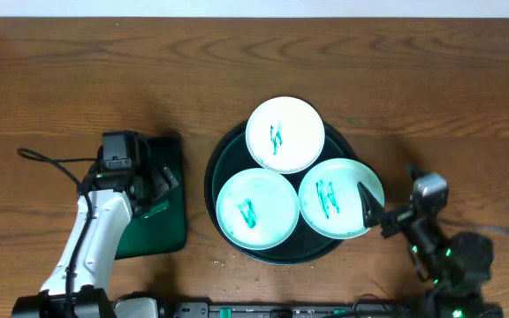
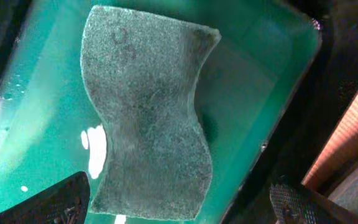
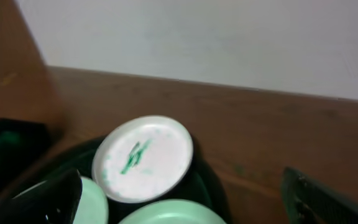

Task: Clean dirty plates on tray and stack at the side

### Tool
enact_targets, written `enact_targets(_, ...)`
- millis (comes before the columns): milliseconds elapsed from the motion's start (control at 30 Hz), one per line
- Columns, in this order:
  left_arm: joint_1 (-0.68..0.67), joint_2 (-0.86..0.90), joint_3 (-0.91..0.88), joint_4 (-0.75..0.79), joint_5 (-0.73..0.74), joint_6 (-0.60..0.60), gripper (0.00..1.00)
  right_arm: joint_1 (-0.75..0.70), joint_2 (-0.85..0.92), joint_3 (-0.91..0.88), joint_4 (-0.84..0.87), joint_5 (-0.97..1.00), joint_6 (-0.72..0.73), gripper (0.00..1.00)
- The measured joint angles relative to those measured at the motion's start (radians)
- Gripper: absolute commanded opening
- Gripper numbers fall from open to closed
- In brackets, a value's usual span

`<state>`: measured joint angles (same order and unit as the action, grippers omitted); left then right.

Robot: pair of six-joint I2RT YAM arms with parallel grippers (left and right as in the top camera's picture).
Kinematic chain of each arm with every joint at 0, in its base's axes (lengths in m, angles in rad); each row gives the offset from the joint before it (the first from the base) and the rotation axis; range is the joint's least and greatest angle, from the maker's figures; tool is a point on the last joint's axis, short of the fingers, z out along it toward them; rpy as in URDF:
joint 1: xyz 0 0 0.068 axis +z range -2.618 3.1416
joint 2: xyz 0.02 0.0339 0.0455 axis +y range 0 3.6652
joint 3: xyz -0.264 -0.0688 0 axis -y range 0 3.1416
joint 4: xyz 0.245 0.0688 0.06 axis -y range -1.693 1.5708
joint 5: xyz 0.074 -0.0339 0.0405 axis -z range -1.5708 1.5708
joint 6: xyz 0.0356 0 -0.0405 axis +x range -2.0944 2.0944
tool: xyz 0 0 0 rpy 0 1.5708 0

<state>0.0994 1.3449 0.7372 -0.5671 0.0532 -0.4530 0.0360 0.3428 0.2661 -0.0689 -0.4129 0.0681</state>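
Observation:
One finger of my left gripper is hanging past the edge of the green tray, so next I move both fingers inside and pinch the sponge's narrow middle [image 2: 144,112].
Three pale plates with green scribbles lie on the round dark tray [image 1: 214,168]: one at the back [image 1: 284,134], one front left [image 1: 256,208], one front right [image 1: 336,198]. My right gripper [image 1: 375,213] stands open at the front-right plate's right edge, holding nothing. In the right wrist view its gripper [image 3: 182,200] frames the back plate [image 3: 143,158], with the nearer plate's rim [image 3: 173,215] below. My left gripper [image 1: 157,187] hangs open over a grey-green sponge [image 2: 148,118]. In the left wrist view the gripper [image 2: 179,208] straddles the sponge's near end without touching it.
The sponge lies in a small rectangular green tray [image 1: 162,230], left of the round tray; its wet bottom [image 2: 253,68] shows in the left wrist view. Bare wood tabletop [image 1: 431,97] surrounds both trays. A pale wall [image 3: 216,37] rises behind the table.

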Motion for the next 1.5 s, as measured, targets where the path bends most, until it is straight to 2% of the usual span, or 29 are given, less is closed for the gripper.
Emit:
enact_targets(133,0.000,0.000,0.000,0.002,0.000,0.000,0.93,-0.005,0.262,0.214,-0.105,-0.076,-0.006,0.99)
enact_targets(300,0.000,0.000,0.000,0.002,0.001,0.000,0.93,0.022,0.669,0.523,-0.407,-0.167,-0.052,0.99)
enact_targets(433,0.000,0.001,0.001,0.012,-0.003,0.014,0.80,0.089,0.949,0.742,-0.620,-0.205,-0.117,0.99)
enact_targets(567,0.000,0.001,0.004,0.010,-0.031,0.028,0.77,0.161,1.142,0.884,-0.770,-0.219,-0.188,0.99)
enact_targets(667,0.000,0.001,0.019,-0.009,-0.049,0.031,0.69,0.203,1.215,0.917,-0.777,-0.223,-0.212,0.99)
enact_targets(767,0.000,0.001,0.038,-0.017,-0.072,0.042,0.66,0.229,1.250,0.919,-0.782,-0.224,-0.217,0.99)
enact_targets(1033,0.004,0.053,0.048,-0.009,-0.106,0.073,0.66,0.243,1.261,0.919,-0.783,-0.224,-0.206,0.99)
enact_targets(1100,0.013,0.100,0.049,-0.008,-0.109,0.079,0.76,0.243,1.261,0.919,-0.792,-0.224,-0.206,0.99)
enact_targets(1133,0.019,0.127,0.049,-0.006,-0.109,0.081,0.77,0.243,1.261,0.919,-0.797,-0.224,-0.206,0.99)
enact_targets(1200,0.035,0.175,0.049,-0.004,-0.110,0.086,0.75,0.243,1.261,0.919,-0.806,-0.224,-0.204,0.99)
enact_targets(1267,0.050,0.203,0.049,0.007,-0.105,0.088,0.66,0.243,1.261,0.919,-0.813,-0.224,-0.204,0.99)
enact_targets(1333,0.059,0.211,0.050,0.017,-0.099,0.089,0.66,0.243,1.261,0.919,-0.821,-0.224,-0.204,0.99)
enact_targets(1367,0.063,0.211,0.050,0.023,-0.100,0.090,0.67,0.243,1.261,0.919,-0.826,-0.224,-0.204,0.99)
enact_targets(1433,0.071,0.211,0.050,0.040,-0.099,0.095,0.89,0.243,1.261,0.919,-0.832,-0.224,-0.204,0.99)
enact_targets(1500,0.076,0.211,0.050,0.053,-0.104,0.089,0.93,0.243,1.261,0.919,-0.835,-0.224,-0.204,0.99)
